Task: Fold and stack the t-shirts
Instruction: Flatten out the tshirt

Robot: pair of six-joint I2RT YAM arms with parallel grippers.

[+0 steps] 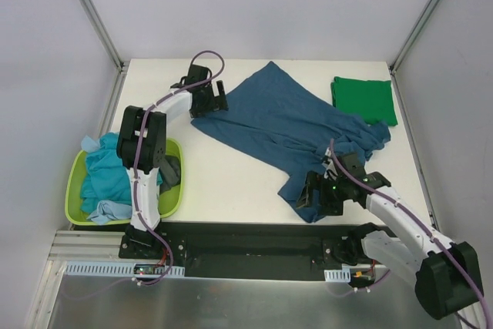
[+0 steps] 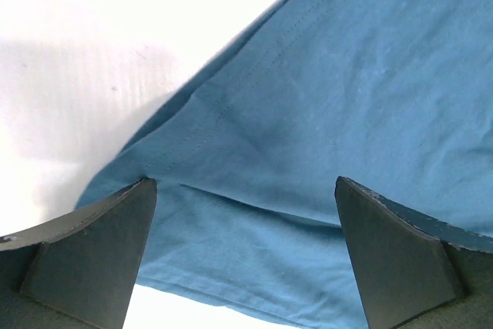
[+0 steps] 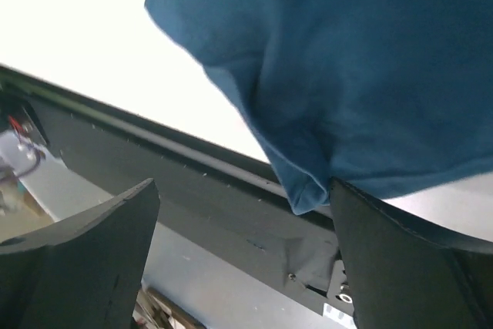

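The dark teal-blue t-shirt has a corner nearest the lime-green basket, and I need to close my left gripper on the corner point(image 1: 196, 122) point(image 2: 151, 266).
A dark teal-blue t-shirt point(image 1: 285, 121) lies spread and rumpled across the middle of the table. My left gripper point(image 1: 218, 100) is at its far left corner. In the left wrist view that gripper point(image 2: 245, 182) is open, with the shirt's hemmed corner point(image 2: 254, 244) lying between the two fingers. My right gripper point(image 1: 312, 196) is at the shirt's near corner by the table's front edge. It point(image 3: 243, 186) is open, and the shirt's corner point(image 3: 308, 194) hangs just beside its right finger point(image 3: 400, 267), not pinched. A bright green t-shirt point(image 1: 363, 99) lies folded at the back right.
A lime-green basket point(image 1: 75, 171) at the left edge holds light turquoise t-shirts point(image 1: 104, 171) and a dark grey one point(image 1: 171, 171). A black rail point(image 1: 254, 240) runs along the table's near edge, right under the right gripper. White walls enclose the table.
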